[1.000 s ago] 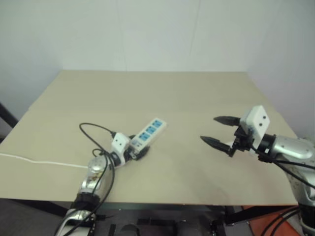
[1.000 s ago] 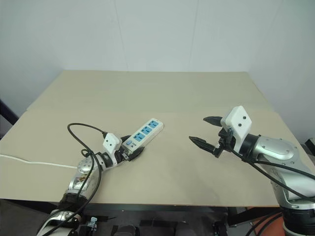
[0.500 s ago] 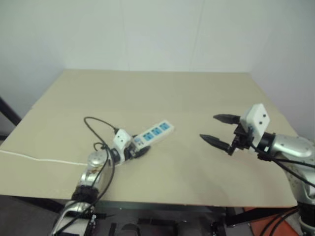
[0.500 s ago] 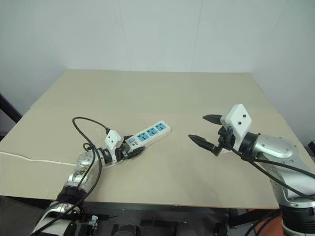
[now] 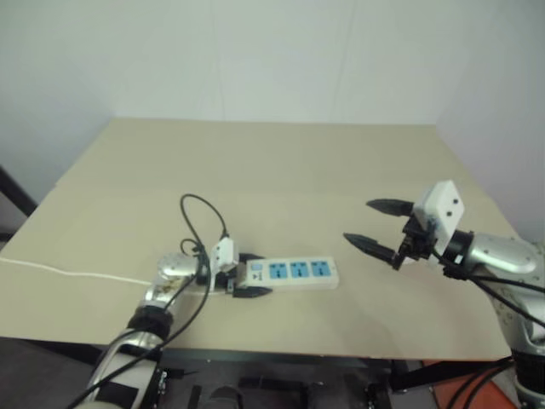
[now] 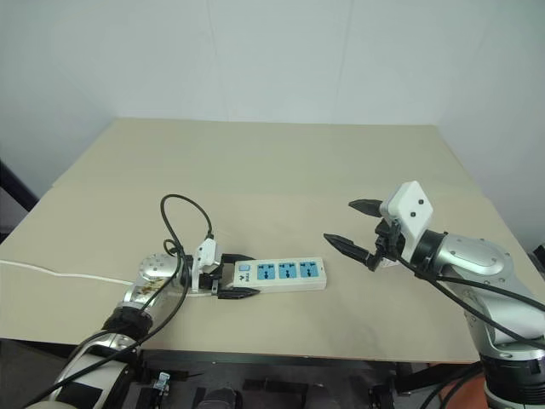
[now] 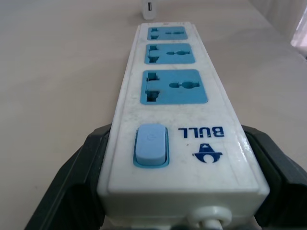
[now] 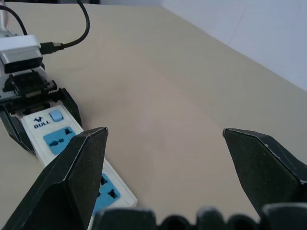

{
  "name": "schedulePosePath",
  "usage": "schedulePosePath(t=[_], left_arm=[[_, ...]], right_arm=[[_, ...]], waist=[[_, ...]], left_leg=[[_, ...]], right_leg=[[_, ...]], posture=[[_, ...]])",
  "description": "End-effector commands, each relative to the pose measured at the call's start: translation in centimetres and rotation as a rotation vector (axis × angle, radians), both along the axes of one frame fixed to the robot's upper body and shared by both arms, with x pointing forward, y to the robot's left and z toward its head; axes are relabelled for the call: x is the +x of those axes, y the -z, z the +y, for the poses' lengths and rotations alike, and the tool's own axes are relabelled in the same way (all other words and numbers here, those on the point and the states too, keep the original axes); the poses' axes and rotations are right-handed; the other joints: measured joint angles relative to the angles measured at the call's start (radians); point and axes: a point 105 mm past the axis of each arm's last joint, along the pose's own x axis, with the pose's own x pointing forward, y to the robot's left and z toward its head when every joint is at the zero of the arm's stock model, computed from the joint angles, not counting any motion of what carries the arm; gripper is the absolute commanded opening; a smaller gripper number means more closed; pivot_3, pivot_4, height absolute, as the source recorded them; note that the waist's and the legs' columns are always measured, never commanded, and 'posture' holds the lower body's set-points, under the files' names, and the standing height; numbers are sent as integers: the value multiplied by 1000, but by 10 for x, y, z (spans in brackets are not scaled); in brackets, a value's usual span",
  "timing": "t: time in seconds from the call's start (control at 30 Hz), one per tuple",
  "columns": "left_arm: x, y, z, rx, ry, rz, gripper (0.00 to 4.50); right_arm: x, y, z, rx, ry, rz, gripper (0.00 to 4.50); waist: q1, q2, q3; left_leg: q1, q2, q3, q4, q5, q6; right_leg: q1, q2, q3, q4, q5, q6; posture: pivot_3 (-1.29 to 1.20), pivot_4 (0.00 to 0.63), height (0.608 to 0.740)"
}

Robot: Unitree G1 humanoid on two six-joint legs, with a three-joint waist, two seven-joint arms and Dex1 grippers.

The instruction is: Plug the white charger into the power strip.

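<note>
I need to close my right gripper on the sides of the white charger [image 5: 409,259], lying beyond the power strip's loose end on the table.
The power strip [image 6: 285,273] lies flat near the table's front edge, its blue sockets facing up and its free end toward the right. My left gripper [image 6: 241,275] is shut on its switch end, one black finger [image 7: 79,184] on each long side. The white charger [image 7: 149,9] stands on the table just past the strip's far end, small and boxy. My right gripper [image 6: 341,222] hovers open above the table to the right of the strip, nothing between its fingers [image 8: 81,167]. The white charger [image 8: 72,139] also shows below that gripper.
The strip's thin white cord [image 6: 51,274] runs off the table's left edge. A black cable [image 6: 174,209] loops above my left wrist. The tan table [image 6: 272,170] stretches back to a white wall.
My left gripper has swung the power strip round from pointing diagonally away to lying along the front edge, pointing right. The right gripper has kept still.
</note>
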Motion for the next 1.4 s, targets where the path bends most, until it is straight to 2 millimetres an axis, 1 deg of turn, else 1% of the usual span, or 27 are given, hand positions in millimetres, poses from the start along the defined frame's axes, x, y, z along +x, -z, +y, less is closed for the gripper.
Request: schedulePosePath(t=[0.03,0.13,0.23,0.37,0.47,0.53,0.7,0.8,0.87,1.2,1.3,1.33,1.4], left_arm=[[-6,19,-4,34,0,34,3319],[-7,21,-7,29,3,35,3319],[-7,21,-11,21,7,38,3319],[-7,22,-17,8,15,41,3319],[-7,22,-22,-4,18,43,3319],[-7,22,-24,-6,22,43,3319],[-7,22,-27,-6,25,41,3319],[-6,21,-28,-12,24,35,3319],[-7,20,-29,-15,24,30,3319],[-7,19,-27,-27,-4,23,3319],[-7,20,-26,-26,-15,22,3319],[-7,20,-25,-25,-17,23,3319],[-7,20,-25,-24,-21,23,3319]], right_arm=[[-5,-5,-4,-108,-73,-18,4500],[-4,-4,-17,-285,-134,3,4500],[-4,6,-35,-550,-214,49,4500],[10,20,-59,-850,-278,107,4500],[21,26,-65,-996,-339,125,4500],[34,31,-67,-1090,-356,102,4500],[64,46,-69,-1264,-391,63,4500],[78,54,-76,-1290,-369,137,4500],[83,58,-79,-1312,-371,171,4500],[87,71,-80,-1335,-406,233,4500],[86,79,-79,-1307,-403,270,3854],[86,82,-79,-1310,-403,277,3584],[86,87,-79,-1310,-400,295,2903]], waist=[[0,0,0],[0,1,0],[0,3,-2],[-1,4,-3],[-2,6,-3],[-1,6,-3],[0,6,-3],[1,6,-4],[2,6,-3],[-3,8,-4],[-3,8,-4],[-3,8,-4],[-5,8,-4]], left_leg=[[0,-1,0,0,0,0],[1,-2,0,2,0,0],[2,-2,0,2,0,0],[4,-2,1,2,0,0],[4,-2,1,2,0,0],[4,-3,1,2,0,0],[3,-4,1,2,0,0],[4,-5,0,2,0,0],[3,-5,0,2,0,0],[4,-6,-1,1,0,0],[4,-6,-1,1,0,0],[4,-6,-1,1,0,0],[6,-6,-1,1,0,0]], right_leg=[[1,-1,0,0,0,0],[1,-2,0,0,-1,3],[2,-2,0,0,-1,5],[4,-2,0,-1,-2,5],[4,-2,0,-1,-2,6],[4,-2,0,-1,-2,6],[3,-3,1,-1,-2,6],[3,-4,1,0,-1,5],[3,-4,1,0,2,0],[3,-5,1,1,2,-1],[4,-5,1,1,3,-1],[4,-5,1,1,3,-1],[5,-5,1,1,3,-1]], posture=[[0,150,740],[0,150,740],[0,150,740],[0,150,740],[0,150,740],[0,150,740],[0,150,740],[0,150,740],[0,150,740],[0,150,740],[0,150,740],[0,150,740],[0,150,740]])
